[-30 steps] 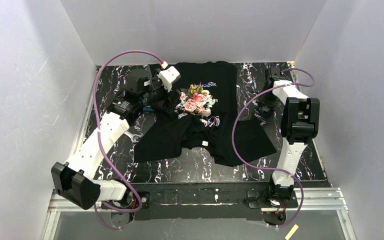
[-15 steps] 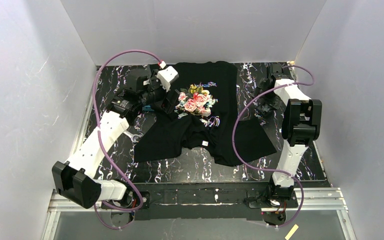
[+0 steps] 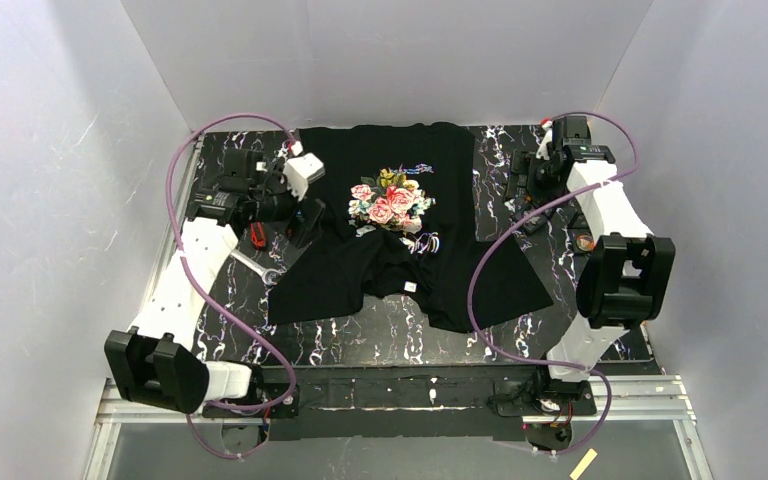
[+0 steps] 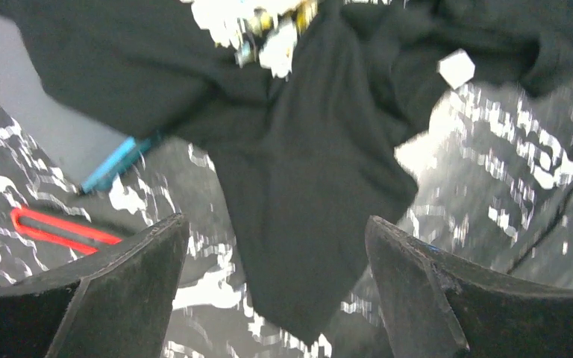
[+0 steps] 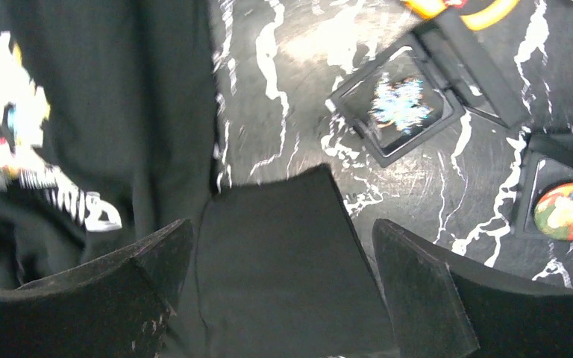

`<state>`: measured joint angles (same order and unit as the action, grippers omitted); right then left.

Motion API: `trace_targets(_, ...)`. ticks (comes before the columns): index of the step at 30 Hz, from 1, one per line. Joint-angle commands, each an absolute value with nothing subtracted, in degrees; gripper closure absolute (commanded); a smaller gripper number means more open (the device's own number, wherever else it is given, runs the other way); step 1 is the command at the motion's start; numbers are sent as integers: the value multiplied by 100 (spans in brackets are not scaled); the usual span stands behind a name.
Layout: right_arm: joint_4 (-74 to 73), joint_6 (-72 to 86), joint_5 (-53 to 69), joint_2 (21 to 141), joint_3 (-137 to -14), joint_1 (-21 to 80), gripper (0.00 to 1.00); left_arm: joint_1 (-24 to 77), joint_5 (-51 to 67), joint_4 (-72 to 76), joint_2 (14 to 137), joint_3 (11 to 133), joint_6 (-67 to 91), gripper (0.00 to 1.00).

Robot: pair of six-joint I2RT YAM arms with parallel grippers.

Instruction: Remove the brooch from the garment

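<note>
I will next use my left gripper to grab the sleeve's near corner (image 3: 275, 319) (image 4: 305, 330) on the black T-shirt, at the sleeve next to the metal tool.
The black T-shirt (image 3: 400, 270) lies spread on the marbled table, with its pink rose print (image 3: 390, 203) and white neck label (image 3: 410, 287) showing. No brooch can be made out on it. My left gripper (image 3: 305, 222) is open and empty, high above the shirt's left sleeve (image 4: 306, 194). My right gripper (image 3: 522, 195) is open and empty over the shirt's right sleeve (image 5: 283, 268). A glittery piece (image 5: 401, 104) lies in an open black box beside the sleeve; I cannot tell whether it is the brooch.
A red-handled tool (image 4: 52, 231) and a blue-edged item (image 4: 116, 165) lie left of the shirt. A metal tool (image 3: 260, 268) lies nearby. A second black box with a multicoloured round piece (image 5: 567, 211) and a yellow ring (image 5: 485, 11) are at the far right. White walls enclose the table.
My left gripper has drawn back leftwards off the rose print to the shirt's left edge. My right arm has swung towards the back right corner.
</note>
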<state>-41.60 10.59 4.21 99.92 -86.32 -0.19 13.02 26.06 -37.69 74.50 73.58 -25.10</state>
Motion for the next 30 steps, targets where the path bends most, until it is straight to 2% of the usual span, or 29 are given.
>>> trace_targets(1,-4954,-1417,1696,9458,-8370,-13,2,976,3095,-5838,7173,7109,-4225,15)
trace_targets(5,-5466,-2707,1704,9112,-7935,379,2,975,2933,-6134,6793,6220,-5123,16)
trace_targets(9,-5592,-3353,1270,8820,-7233,854,3,982,2741,-6084,6872,5683,-5458,22)
trace_targets(16,-5330,-3599,736,8789,-6305,1177,6,1119,2270,-5466,7086,5024,-5716,27)
trace_targets(26,-5021,-3672,272,9191,-6038,1187,9,1605,1456,-4403,7374,4146,-5722,29)
trace_targets(30,-4926,-3842,95,9279,-5802,1187,10,1703,1221,-4102,7490,3997,-5681,36)
